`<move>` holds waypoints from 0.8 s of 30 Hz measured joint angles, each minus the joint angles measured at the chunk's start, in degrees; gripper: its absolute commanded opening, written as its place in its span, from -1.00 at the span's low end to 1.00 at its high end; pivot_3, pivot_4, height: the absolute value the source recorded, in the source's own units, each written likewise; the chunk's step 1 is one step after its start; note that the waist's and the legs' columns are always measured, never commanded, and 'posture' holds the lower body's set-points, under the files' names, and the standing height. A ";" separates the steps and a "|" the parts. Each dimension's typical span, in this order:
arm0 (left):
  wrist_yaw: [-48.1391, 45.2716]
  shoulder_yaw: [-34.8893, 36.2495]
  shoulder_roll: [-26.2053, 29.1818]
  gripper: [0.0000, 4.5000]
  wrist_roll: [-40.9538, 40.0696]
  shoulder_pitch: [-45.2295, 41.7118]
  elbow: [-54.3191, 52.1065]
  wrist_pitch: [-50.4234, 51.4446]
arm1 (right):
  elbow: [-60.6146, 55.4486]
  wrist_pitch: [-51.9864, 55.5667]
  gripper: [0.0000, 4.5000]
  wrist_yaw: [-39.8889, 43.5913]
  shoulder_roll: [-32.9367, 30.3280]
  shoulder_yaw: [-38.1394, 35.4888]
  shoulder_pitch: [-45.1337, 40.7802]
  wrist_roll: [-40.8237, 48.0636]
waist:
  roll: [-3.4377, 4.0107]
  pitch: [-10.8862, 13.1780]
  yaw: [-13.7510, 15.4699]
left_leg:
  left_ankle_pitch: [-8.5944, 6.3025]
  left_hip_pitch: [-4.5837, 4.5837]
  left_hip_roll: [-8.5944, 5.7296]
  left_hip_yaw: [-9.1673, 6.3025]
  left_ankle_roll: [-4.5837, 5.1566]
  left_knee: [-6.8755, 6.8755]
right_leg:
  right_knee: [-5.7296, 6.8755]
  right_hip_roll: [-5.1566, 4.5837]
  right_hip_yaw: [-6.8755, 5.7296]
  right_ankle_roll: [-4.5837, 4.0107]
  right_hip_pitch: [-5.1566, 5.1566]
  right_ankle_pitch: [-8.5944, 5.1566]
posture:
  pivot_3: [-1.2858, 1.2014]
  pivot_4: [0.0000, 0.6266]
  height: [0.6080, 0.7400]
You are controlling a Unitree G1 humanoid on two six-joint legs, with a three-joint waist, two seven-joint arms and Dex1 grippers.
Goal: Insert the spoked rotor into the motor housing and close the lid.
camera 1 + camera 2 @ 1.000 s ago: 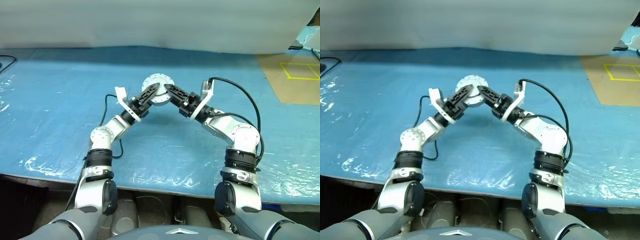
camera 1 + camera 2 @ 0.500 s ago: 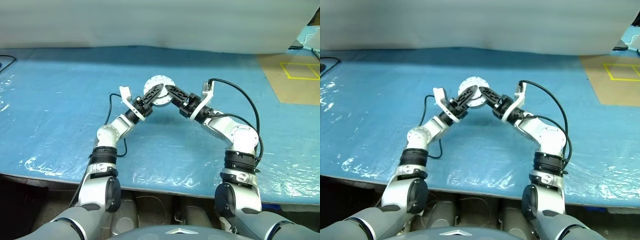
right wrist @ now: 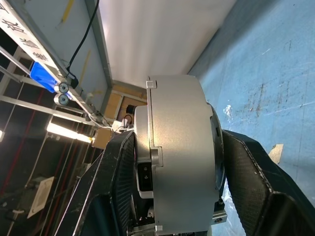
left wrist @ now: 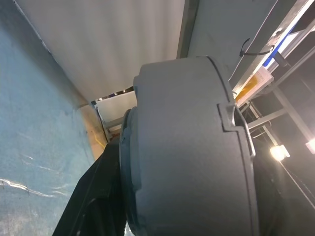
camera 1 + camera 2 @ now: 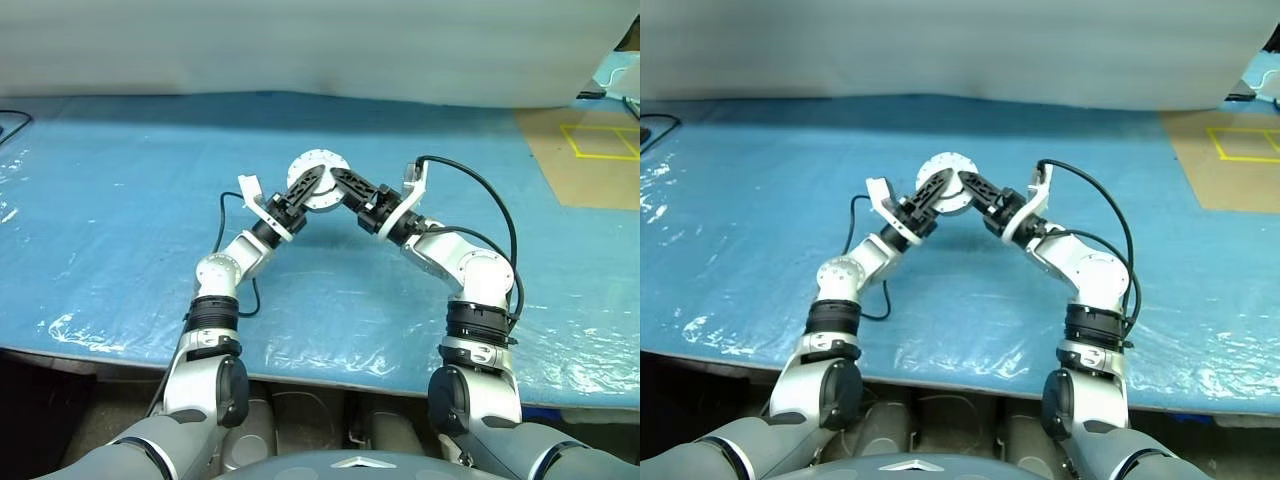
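Note:
Next, my left gripper sets the motor housing down on the blue sheet [image 5: 210,193], in the space between that gripper and the black cable at the table edge.
The motor housing [image 5: 318,176], a short round silver-grey cylinder, hangs in the air over the blue table, its flat face with a ring of small holes turned towards me. My left gripper [image 5: 306,187] is shut on its left side and my right gripper [image 5: 339,181] on its right side. In the left wrist view the housing [image 4: 192,147] stands beside one black finger [image 4: 93,196]. The right wrist view shows the housing [image 3: 177,152] edge-on between that gripper's fingers [image 3: 248,182], with a seam and a small catch on its wall. I cannot tell which face is the lid. The spoked rotor is hidden.
The table [image 5: 120,200] wears a crinkled blue plastic sheet. A brown board with a yellow taped square [image 5: 595,150] lies at the back right. A black cable [image 5: 12,120] lies at the far left edge. A pale wall [image 5: 300,50] runs behind the table.
My left gripper's fingers have closed from wide open onto the housing, and the left elbow has swung in towards the middle. The right arm and the housing have stayed put.

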 measured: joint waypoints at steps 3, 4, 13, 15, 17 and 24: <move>0.74 -0.40 0.01 0.12 0.65 -0.03 -0.02 -0.47 | -0.03 -0.73 0.04 0.26 -0.38 0.67 0.00 -1.28 | 0.01 0.01 0.02 | 0.00 0.00 -0.01 0.00 0.00 0.00 | 0.00 0.00 0.00 0.00 0.00 0.00 | 0.03 -0.52 1.00; 1.16 -0.48 0.01 0.12 0.97 -0.02 -0.02 -0.51 | -0.14 -1.19 0.04 0.80 -0.66 1.24 0.04 -2.38 | 0.01 0.01 0.02 | 0.00 -0.01 0.00 0.00 0.00 0.01 | 0.00 0.00 0.00 0.01 0.00 0.00 | 0.03 -0.52 1.00; 5.58 0.71 0.11 0.12 3.53 -1.51 1.75 -5.73 | -0.03 -4.90 0.77 3.17 -0.53 4.29 0.14 -7.23 | -0.01 0.05 -0.03 | 0.00 0.01 0.00 -0.01 0.00 0.02 | 0.02 0.00 0.00 0.01 0.00 0.01 | 0.03 -0.52 1.00; 6.16 1.59 0.45 0.12 3.81 -2.53 3.45 -7.71 | 0.66 -4.80 0.77 2.62 -0.52 4.04 -0.02 -7.18 | -0.01 0.06 -0.01 | 0.00 0.00 -0.01 -0.01 0.00 0.02 | 0.01 0.00 0.00 0.01 0.00 0.01 | 0.03 -0.52 1.00; 6.51 2.49 1.24 0.12 4.00 -3.35 5.01 -9.17 | 0.73 -4.62 0.77 2.44 -0.50 3.91 -0.05 -7.08 | -0.01 0.06 -0.02 | 0.00 -0.01 -0.01 -0.02 0.00 0.01 | -0.01 0.00 0.00 0.01 0.00 0.01 | 0.03 -0.52 1.00; 8.82 5.70 2.76 0.12 7.52 -6.61 9.15 -19.82 | 0.72 -4.90 0.77 2.39 -0.75 4.40 -0.15 -8.11 | -0.06 0.11 0.09 | 0.00 -0.04 0.00 -0.04 0.00 0.01 | -0.02 0.00 -0.02 0.02 0.00 0.01 | 0.03 -0.52 1.00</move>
